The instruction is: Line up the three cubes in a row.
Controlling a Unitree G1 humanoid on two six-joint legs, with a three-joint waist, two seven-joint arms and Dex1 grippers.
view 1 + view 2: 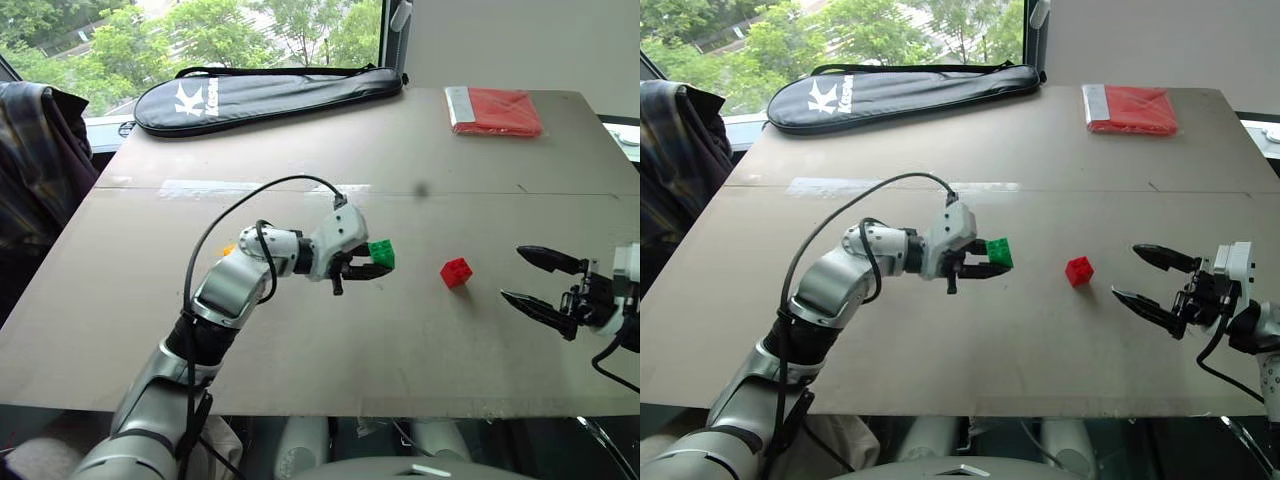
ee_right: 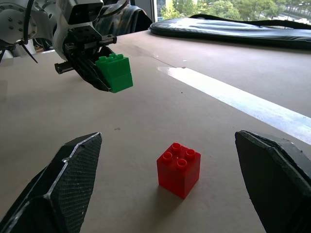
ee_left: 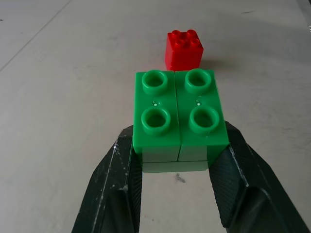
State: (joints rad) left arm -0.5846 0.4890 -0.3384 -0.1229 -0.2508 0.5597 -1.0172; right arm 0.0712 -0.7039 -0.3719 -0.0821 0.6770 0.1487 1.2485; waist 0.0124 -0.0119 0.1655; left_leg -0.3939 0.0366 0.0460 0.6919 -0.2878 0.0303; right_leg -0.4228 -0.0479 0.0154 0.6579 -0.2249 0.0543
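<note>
Next, my left gripper lets go of the green cube on the table (image 1: 407, 277) (image 3: 182, 120) beside the red cube, opposite my right gripper.
My left gripper (image 1: 375, 265) is shut on the green cube (image 1: 381, 253) and holds it just above the table, studs up; its black fingers (image 3: 121, 184) press on two opposite sides. The red cube (image 1: 456, 271) stands on the table a short way to the right of the green one and beyond it in the left wrist view (image 3: 183, 48). A sliver of yellow (image 1: 229, 248) peeks out behind my left forearm; it may be the yellow cube. My right gripper (image 1: 512, 274) hovers open to the right of the red cube (image 2: 178, 169), pointing at it, nothing between its fingers.
A black racket bag (image 1: 260, 95) lies along the table's far left edge. A flat red packet (image 1: 495, 110) sits at the far right corner. Plaid cloth (image 1: 35, 160) hangs beside the table on the left. A seam (image 1: 480, 190) crosses the tabletop.
</note>
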